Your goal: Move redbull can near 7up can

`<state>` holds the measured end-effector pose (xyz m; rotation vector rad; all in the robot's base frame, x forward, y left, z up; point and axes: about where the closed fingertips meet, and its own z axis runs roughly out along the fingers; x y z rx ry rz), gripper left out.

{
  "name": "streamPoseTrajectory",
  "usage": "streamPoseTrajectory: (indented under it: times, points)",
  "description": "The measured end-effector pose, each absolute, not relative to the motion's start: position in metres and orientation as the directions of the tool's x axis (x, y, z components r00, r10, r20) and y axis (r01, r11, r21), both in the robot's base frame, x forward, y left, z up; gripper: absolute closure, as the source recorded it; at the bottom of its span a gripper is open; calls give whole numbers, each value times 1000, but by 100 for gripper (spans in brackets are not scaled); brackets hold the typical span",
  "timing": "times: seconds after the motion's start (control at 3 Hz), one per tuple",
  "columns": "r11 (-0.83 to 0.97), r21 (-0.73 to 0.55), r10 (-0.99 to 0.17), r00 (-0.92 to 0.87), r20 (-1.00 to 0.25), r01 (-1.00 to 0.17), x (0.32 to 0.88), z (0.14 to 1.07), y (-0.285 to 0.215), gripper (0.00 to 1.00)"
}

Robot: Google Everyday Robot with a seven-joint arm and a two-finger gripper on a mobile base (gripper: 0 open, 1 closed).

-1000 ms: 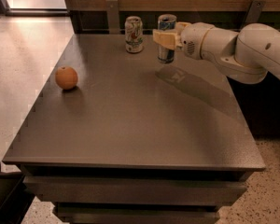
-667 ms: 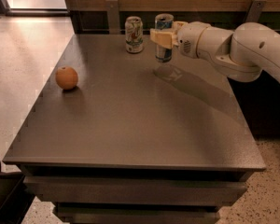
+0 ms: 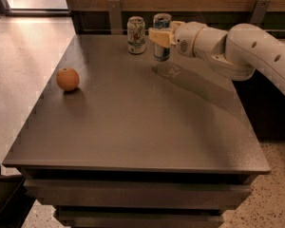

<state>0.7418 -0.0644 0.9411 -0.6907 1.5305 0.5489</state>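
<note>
Next, I set the redbull can, still hanging a little above the table, upright on the table (image 3: 153,61) with my gripper, close beside the 7up can and a little nearer the front.
The redbull can (image 3: 162,52), slim, blue and silver, is held upright in my gripper (image 3: 160,36), which is shut on its middle. The can hangs a little above the table (image 3: 133,127), with its shadow on the surface below it. The 7up can (image 3: 136,34), white with green and red markings, stands upright at the table's far edge, just left of the held can, with a small gap between them. My white arm (image 3: 237,49) reaches in from the right.
An orange (image 3: 67,79) lies on the left side of the table. A wooden wall with dark brackets (image 3: 115,13) runs right behind the far edge. The floor drops away at the left and the front.
My gripper has carried the redbull can a little to the left, closer to the 7up can. The 7up can and the orange have not moved.
</note>
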Motion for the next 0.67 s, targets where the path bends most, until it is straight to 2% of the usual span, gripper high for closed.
streamPoseTrajectory:
  times: [0.67]
  points:
    - [711,-50,-76,-6,-997,-702,760,930,-59,100]
